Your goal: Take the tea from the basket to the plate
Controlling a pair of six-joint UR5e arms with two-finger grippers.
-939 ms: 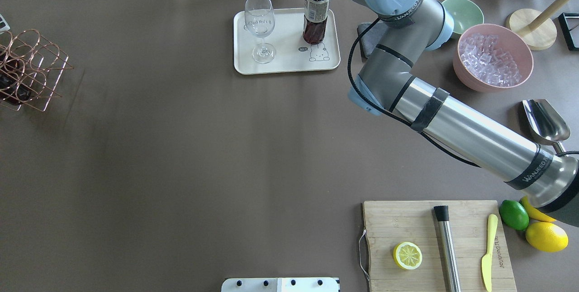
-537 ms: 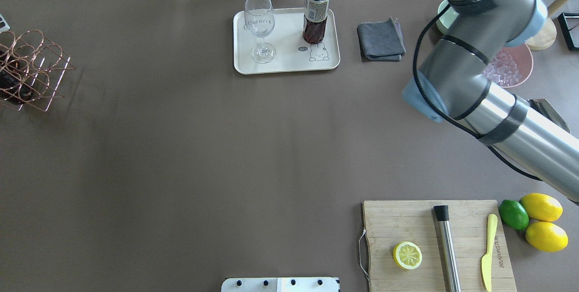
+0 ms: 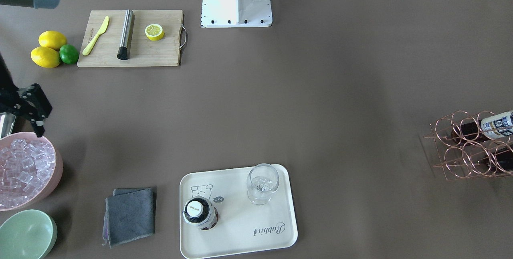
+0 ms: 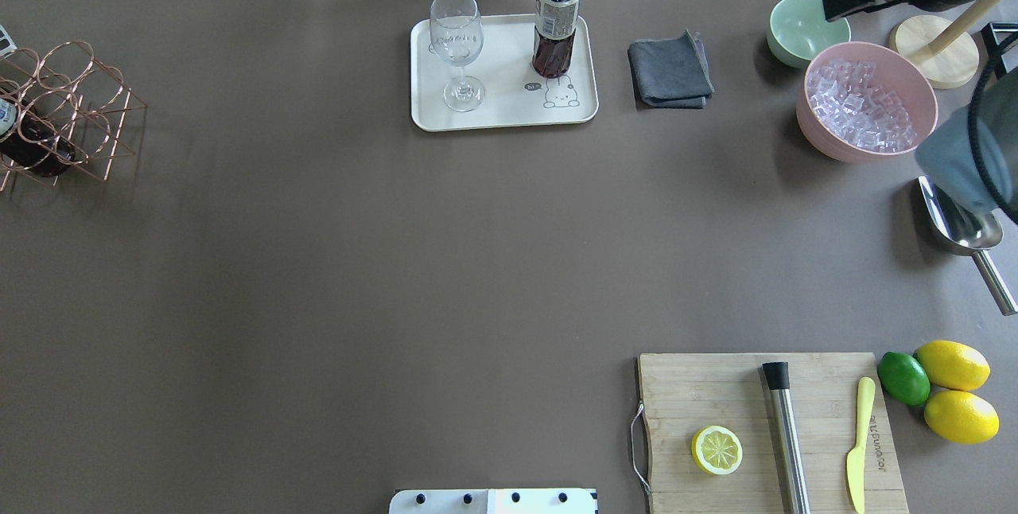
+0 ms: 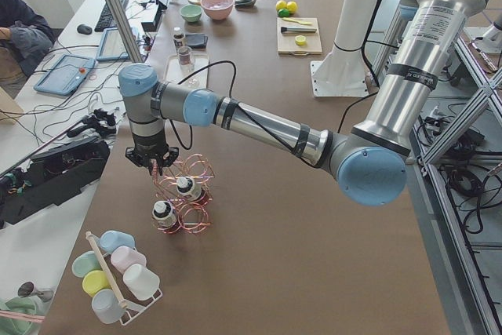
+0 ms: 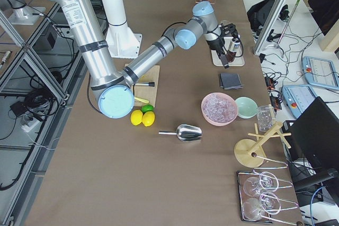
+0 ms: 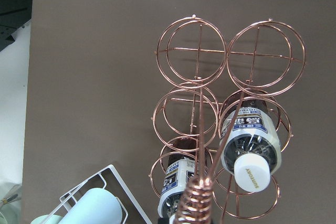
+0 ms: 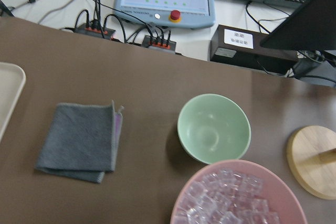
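With care for the place, I next set the copper wire basket, now held just above the table, down with my left gripper on the bare table [image 7: 210,106] near the cup rack.
One tea bottle [image 4: 555,29] stands upright on the cream plate [image 4: 501,112], beside the bear drawing; it also shows from above in the front view [image 3: 199,213]. My right gripper [image 4: 835,5] [image 3: 40,110] is open and empty, far right of the plate, over the green bowl and ice bowl. The copper wire basket [image 4: 60,112] is at the table's left edge with two more tea bottles [image 7: 249,145] standing upright in its rings. My left gripper [image 5: 157,164] is at the top of the basket's handle [image 7: 197,203]; I cannot tell if it is shut.
A wine glass [image 4: 457,48] stands on the plate. A grey cloth [image 4: 670,72], green bowl [image 4: 799,25], pink bowl of ice [image 4: 867,100] and metal scoop [image 4: 958,220] lie right. A cutting board [image 4: 676,387] is front right. A cup rack [image 5: 118,280] stands near the basket.
My right arm has left the tea bottle's cap and swung right, to above the green bowl. The bottle stays upright on the plate. The basket has shifted slightly rightward.
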